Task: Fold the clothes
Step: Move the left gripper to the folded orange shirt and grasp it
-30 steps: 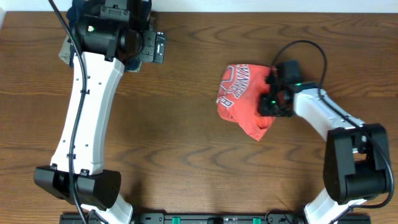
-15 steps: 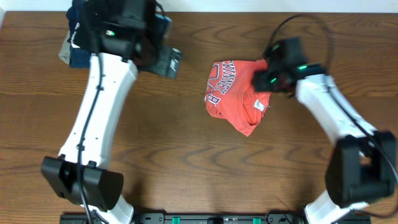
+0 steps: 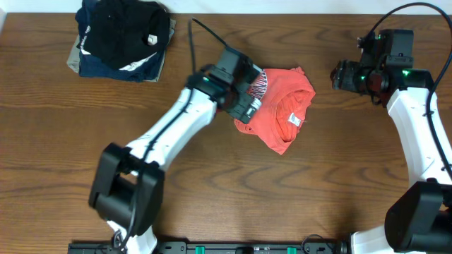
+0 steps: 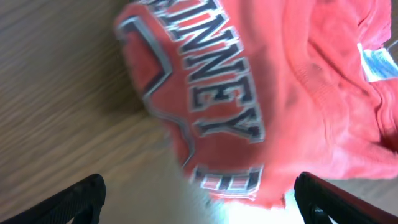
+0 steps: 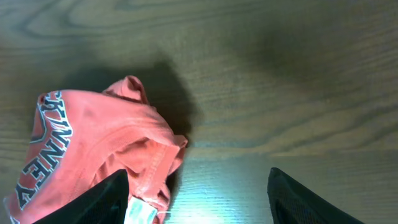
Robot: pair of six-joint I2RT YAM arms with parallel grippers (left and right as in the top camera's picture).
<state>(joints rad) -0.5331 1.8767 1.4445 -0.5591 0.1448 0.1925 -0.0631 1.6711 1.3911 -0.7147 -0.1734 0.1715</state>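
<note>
The next move for my left gripper is to go to the red-orange T-shirt's neckline (image 3: 297, 123) (image 4: 377, 82), next to its white neck label, and close there.
The red-orange T-shirt (image 3: 282, 113) lies crumpled in the middle of the brown table, its white lettering at the left and its white neck label (image 3: 294, 121) facing up. It fills the left wrist view (image 4: 261, 93) and shows at lower left in the right wrist view (image 5: 93, 149). My left gripper (image 3: 247, 97) is open and hovers over the shirt's left, lettered edge, holding nothing. My right gripper (image 3: 340, 75) is open and empty, raised to the right of the shirt and apart from it.
A stack of folded garments, black (image 3: 123, 32) over navy and tan, sits at the far left corner. Bare wood table (image 3: 212, 183) lies in front of the shirt. The left arm stretches diagonally across the table's middle.
My right gripper let go of the shirt and pulled away up and to the right. My left arm swung from the folded stack across to the shirt's left edge.
</note>
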